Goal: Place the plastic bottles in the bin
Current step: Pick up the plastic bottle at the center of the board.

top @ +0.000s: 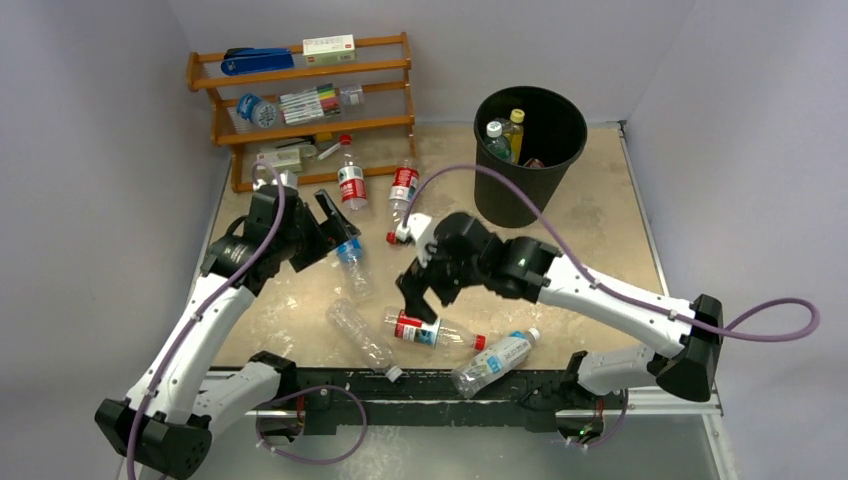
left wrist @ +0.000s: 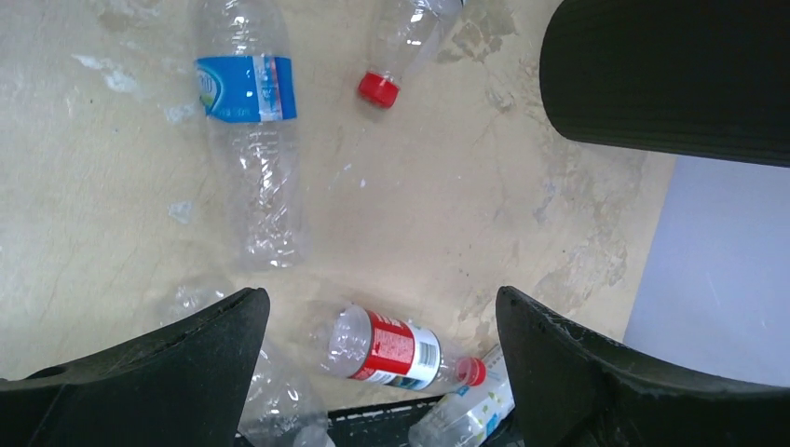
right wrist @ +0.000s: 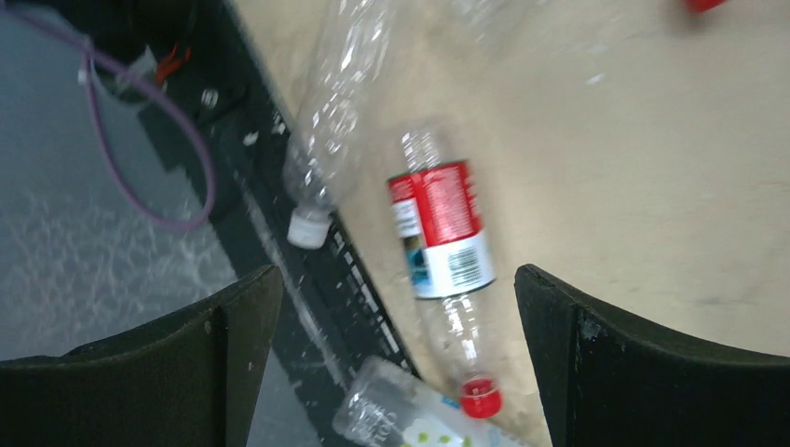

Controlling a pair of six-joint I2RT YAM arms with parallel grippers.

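The robot's right gripper will next close on the label's middle (top: pixel 414 328) (right wrist: pixel 455 246) on the red-labelled bottle that lies between the clear bottle and the white-labelled one.
The black bin (top: pixel 530 150) stands at the far right and holds a green bottle (top: pixel 497 140) and a yellow one (top: pixel 515 128). Several bottles lie on the table: two red-labelled (top: pixel 351 182) (top: pixel 402 188) near the rack, a blue-labelled one (top: pixel 353 264), a clear one (top: pixel 362 338), a red-labelled one (top: pixel 432 331) and a white-labelled one (top: pixel 495 362) by the front edge. My left gripper (top: pixel 338 225) (left wrist: pixel 382 372) is open and empty beside the blue-labelled bottle (left wrist: pixel 250 121). My right gripper (top: pixel 420 295) (right wrist: pixel 396 358) is open, above the red-labelled bottle (right wrist: pixel 442 233).
A wooden shelf rack (top: pixel 300 100) at the far left carries a blue stapler (top: pixel 256 60), marker pens (top: pixel 312 101) and a bottle (top: pixel 262 110). The black front rail (top: pixel 430 385) runs along the near edge. A black ribbed surface (left wrist: pixel 671 74) fills the left wrist view's upper right.
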